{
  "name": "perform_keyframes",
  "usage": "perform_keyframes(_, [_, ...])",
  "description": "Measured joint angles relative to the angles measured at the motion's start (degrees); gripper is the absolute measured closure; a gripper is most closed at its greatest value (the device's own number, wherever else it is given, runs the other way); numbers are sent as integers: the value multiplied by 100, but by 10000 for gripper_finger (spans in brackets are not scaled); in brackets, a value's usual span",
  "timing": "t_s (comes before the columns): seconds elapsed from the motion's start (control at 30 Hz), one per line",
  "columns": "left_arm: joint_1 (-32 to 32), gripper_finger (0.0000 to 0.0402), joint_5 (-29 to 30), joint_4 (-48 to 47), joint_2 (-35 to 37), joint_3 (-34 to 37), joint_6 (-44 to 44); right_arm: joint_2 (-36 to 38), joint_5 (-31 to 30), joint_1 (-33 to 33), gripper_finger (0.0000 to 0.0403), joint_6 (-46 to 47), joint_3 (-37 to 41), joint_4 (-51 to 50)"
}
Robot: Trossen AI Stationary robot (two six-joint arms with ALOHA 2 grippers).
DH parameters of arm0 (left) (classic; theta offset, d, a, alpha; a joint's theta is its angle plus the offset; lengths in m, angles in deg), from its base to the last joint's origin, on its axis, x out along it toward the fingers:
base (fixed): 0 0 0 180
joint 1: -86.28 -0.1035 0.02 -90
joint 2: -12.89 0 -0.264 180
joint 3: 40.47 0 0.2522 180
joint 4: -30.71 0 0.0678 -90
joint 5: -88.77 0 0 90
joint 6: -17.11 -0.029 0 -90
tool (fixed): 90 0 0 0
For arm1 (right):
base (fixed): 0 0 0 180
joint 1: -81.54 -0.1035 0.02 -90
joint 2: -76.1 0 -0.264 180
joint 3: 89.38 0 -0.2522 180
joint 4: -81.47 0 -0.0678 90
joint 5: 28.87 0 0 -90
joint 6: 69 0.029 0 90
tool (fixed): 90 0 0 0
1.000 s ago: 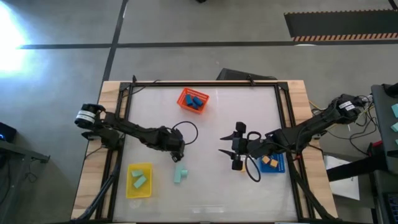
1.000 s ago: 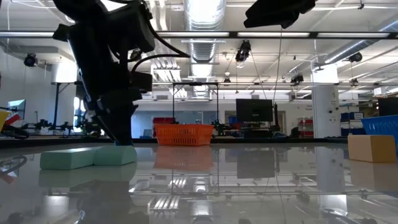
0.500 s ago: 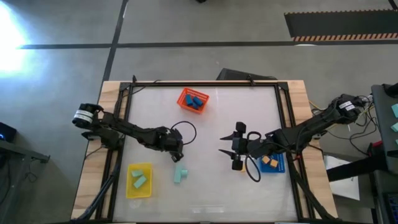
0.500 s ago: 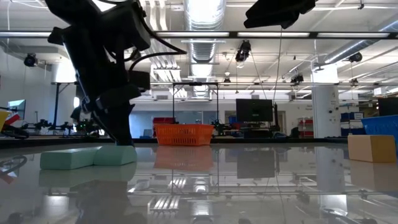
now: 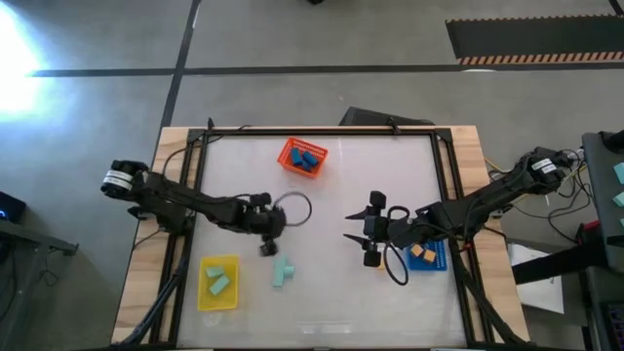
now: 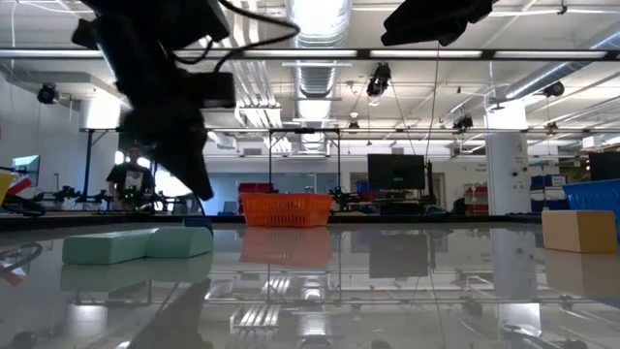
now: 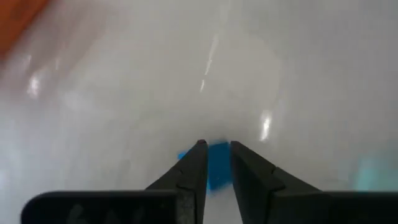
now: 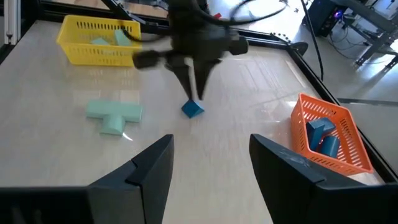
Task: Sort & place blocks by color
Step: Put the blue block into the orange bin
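Observation:
I pinch only the tilted blue block's upper corner with my left gripper, so I should open, turn and grip its opposite sides (image 8: 193,110) before heading to the orange tray.
My left gripper (image 5: 265,246) stands near the table's middle, shut on nothing, above a small blue block (image 8: 193,110), which also shows beyond its fingers in the left wrist view (image 7: 217,167). Just nearer lie two mint green blocks (image 5: 284,272) flat on the table, joined in a T (image 8: 114,115). More blue blocks lie in the orange tray (image 5: 303,157), mint ones in the yellow tray (image 5: 219,283) and orange ones in the blue tray (image 5: 429,255). My right gripper (image 5: 353,227) waits open right of centre, holding nothing. My left gripper's two fingers (image 8: 189,81) are shut above the blue block, not touching it. The fingers come from above, pointing down at a slight slant. The block is below the fingers; whether it is clear of the table I cannot tell.
A dark frame (image 5: 322,131) runs round the white tabletop. The orange tray stands at the far side, the yellow tray near left, the blue tray at the right. Bare tabletop lies between the two grippers. A person (image 6: 131,179) stands in the room behind.
My left gripper has risen from the table beside the mint green blocks and shifted a little toward the table's left edge. Its fingers have drawn together on nothing, with the blue block below them. The mint green blocks have stayed in place.

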Motion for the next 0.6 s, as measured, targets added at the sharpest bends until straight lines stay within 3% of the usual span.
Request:
perform_keyframes(0.1, [184,351,-121,-337,246,86,-1899,0,0,0,202,-2,2,-12])
perform_keyframes(0.2, [188,349,-101,-351,422,106,-2770,0,0,0,202,-1,4,-12])
perform_keyframes(0.4, [-104,300,-1110,-386,385,23,-3095,0,0,0,202,-2,11,11])
perform_keyframes(0.6, [-226,201,-1158,-384,87,-129,-3579,0,0,0,202,36,15,9])
